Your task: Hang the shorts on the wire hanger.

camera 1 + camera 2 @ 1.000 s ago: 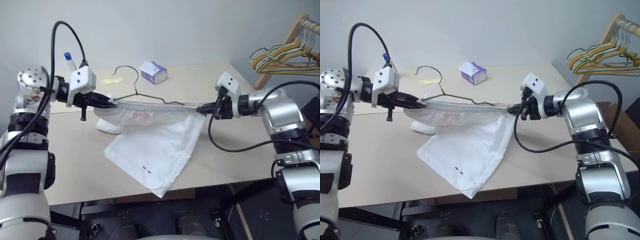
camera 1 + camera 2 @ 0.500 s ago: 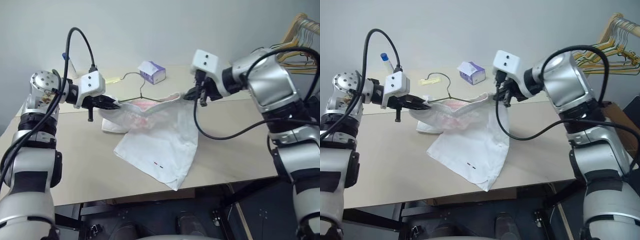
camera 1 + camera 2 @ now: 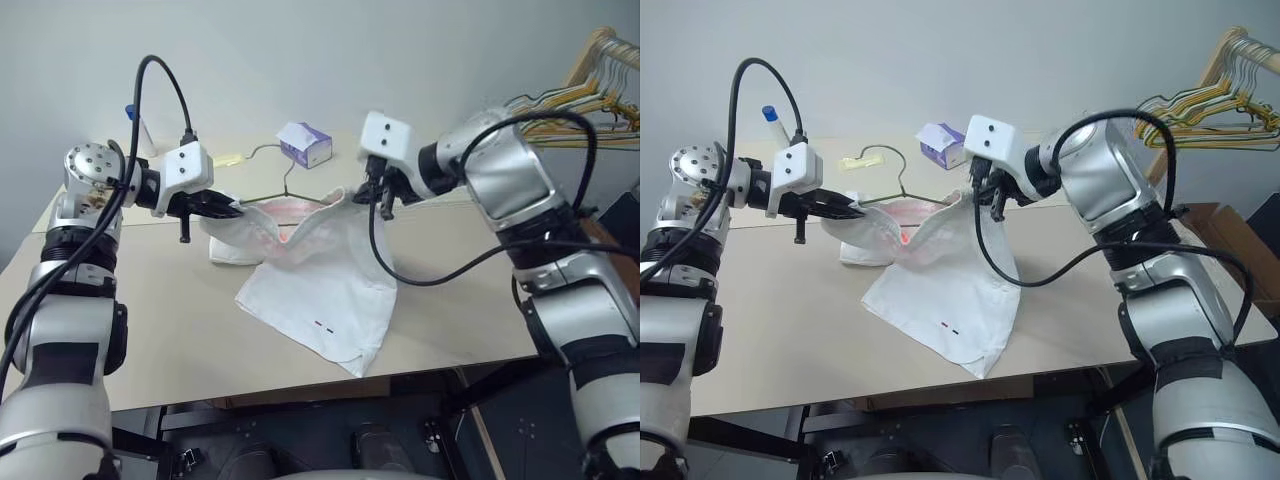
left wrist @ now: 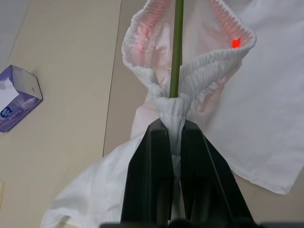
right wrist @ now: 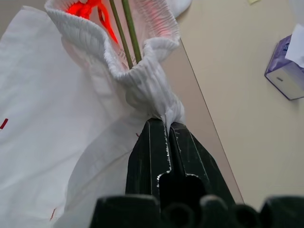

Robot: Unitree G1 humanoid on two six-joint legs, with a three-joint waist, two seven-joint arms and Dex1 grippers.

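Next, my right gripper opens and takes the waistband and wire together (image 5: 135, 61) before carrying the shorts away, as it pinches only cloth beyond the hanger's end.
The white shorts (image 3: 322, 296) hang by their gathered waistband between my two grippers, and their lower part lies spread on the table (image 3: 140, 300). My left gripper (image 3: 236, 208) is shut on one end of the waistband (image 4: 172, 111). My right gripper (image 3: 374, 196) is shut on the other end (image 5: 164, 111). The band sags in a slack loop between them. The olive-green wire hanger (image 3: 300, 194) runs inside the waistband opening, its wire visible in the left wrist view (image 4: 177, 47) and right wrist view (image 5: 128, 33). Its hook (image 3: 268, 150) rises behind the shorts.
A purple tissue box (image 3: 305, 144) sits at the back of the table, with a small yellow item (image 3: 228, 158) to its left. A blue-capped bottle (image 3: 770, 117) stands at the back left. A bunch of coloured hangers (image 3: 575, 98) hangs on a wooden rack at right.
My right gripper has swung left toward the left gripper and rolled, still holding the waistband. The band, taut a second ago, now sags in a loop. The left gripper has moved slightly right.
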